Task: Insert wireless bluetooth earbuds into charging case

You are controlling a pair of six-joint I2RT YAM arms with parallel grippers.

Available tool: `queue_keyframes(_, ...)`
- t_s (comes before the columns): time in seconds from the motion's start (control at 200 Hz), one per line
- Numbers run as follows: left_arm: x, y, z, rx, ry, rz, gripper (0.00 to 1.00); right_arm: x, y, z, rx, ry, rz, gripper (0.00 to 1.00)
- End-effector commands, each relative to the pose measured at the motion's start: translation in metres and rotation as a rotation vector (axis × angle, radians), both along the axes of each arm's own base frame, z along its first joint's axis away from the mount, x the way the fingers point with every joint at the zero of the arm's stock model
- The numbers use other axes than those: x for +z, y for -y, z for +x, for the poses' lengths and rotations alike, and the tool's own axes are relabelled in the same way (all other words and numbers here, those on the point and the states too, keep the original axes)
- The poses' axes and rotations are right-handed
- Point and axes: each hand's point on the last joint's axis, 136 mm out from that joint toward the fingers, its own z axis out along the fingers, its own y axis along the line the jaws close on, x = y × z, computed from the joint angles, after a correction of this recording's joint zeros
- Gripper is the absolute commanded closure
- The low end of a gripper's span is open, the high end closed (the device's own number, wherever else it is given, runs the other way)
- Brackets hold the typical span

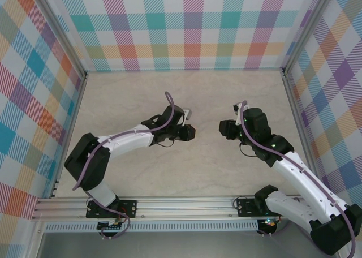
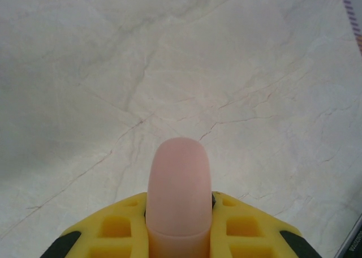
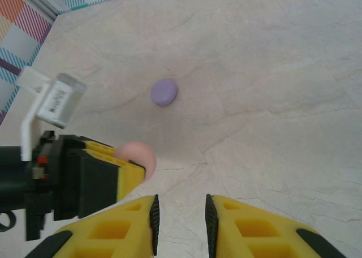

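Observation:
Next, my left gripper lets go of the pink charging case on the bare tabletop just off its fingertips [image 1: 196, 140] [image 2: 137, 168], toward the rail.
My left gripper [image 1: 192, 133] is shut on a pale pink, round-edged charging case [image 2: 179, 190], which stands edge-on between its yellow fingers [image 2: 249, 224]. That pink case [image 3: 137, 157] also pokes out of the left fingers in the right wrist view. A purple disc-like case [image 3: 164, 91] lies flat on the table beyond it. My right gripper [image 1: 222, 128] faces the left one across a small gap, above the table. It [image 3: 180, 213] is open by a narrow gap with bare table showing between its pads. The earbuds are hidden.
The marble-look tabletop [image 1: 186, 94] is walled on three sides by checked panels [image 1: 186, 26]. An aluminium rail [image 1: 181, 204] runs along the near edge by the arm bases. A purple cable [image 1: 169, 108] loops over the left arm.

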Motion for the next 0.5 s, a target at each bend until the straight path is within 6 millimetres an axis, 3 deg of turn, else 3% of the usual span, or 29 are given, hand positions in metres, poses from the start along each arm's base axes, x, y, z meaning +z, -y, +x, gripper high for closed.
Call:
queue_keyframes(0.0,-0.011,0.006,0.001,0.006,-0.086,-0.016,0.99,0.002,0.001,-0.003,0.006,0.007,-0.003,0.71)
queue_keyframes(0.495,-0.071,0.017,0.007,0.028,-0.219,0.020,0.97,-0.001,0.001,-0.003,0.010,-0.001,-0.024,0.70)
